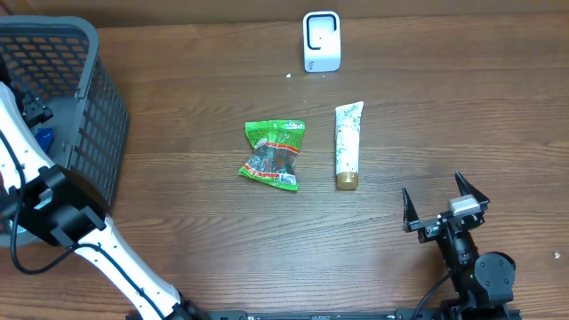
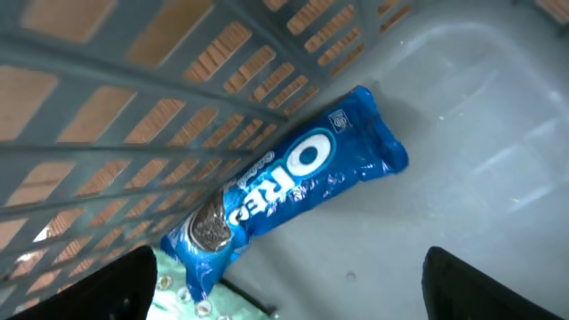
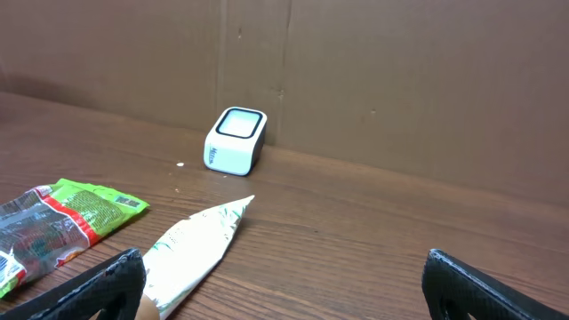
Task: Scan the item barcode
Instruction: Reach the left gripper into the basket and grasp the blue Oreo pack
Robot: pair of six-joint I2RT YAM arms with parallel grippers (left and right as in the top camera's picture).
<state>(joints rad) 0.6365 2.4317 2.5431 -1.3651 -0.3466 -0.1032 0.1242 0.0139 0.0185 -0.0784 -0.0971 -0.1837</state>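
The robot's left gripper needs to close on the blue Oreo pack's end (image 1: pixel 44 135) (image 2: pixel 357 136), the one that is farther away from the pale green packet.
A blue Oreo pack (image 2: pixel 284 187) lies slanted on the grey floor of the basket (image 1: pixel 89 107), against its mesh wall. My left gripper (image 2: pixel 293 293) hangs over it inside the basket, open, with nothing between its fingers. The white barcode scanner (image 1: pixel 321 41) stands at the back of the table, also seen as the scanner (image 3: pixel 236 140) in the right wrist view. My right gripper (image 1: pixel 434 188) hangs well above the table near the front right, open and holding nothing, right of a white tube (image 1: pixel 348 144).
A green snack bag (image 1: pixel 274 153) lies mid-table, left of the tube. A pale green packet (image 2: pixel 178 300) lies partly under the Oreo pack's lower end. The basket's mesh walls close in around my left gripper. A brown wall (image 3: pixel 400 80) rises behind the scanner.
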